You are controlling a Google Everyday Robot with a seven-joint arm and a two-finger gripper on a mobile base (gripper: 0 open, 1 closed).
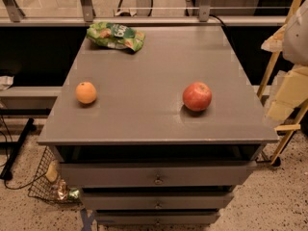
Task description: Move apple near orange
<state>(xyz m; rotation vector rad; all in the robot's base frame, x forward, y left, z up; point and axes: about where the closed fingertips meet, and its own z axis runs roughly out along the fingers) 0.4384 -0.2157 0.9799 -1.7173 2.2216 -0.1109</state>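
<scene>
The red apple should move near the orange, so my gripper needs to go to the upper part [199, 87] of the red apple and close on it there.
The red apple [197, 96] sits on the grey cabinet top [144, 66], right of the middle and near the front. The orange [86, 92] sits near the left edge, about level with the apple and far apart from it. My gripper [285, 102] shows as pale cream parts at the right edge of the view. It is beyond the cabinet's right side, well to the right of the apple, and touches neither fruit.
A green snack bag [115, 36] lies at the back left of the top. Drawers [156, 177] are below the front edge. A wire basket [50, 182] stands on the floor at the left. Yellow wooden legs [274, 66] stand at the right.
</scene>
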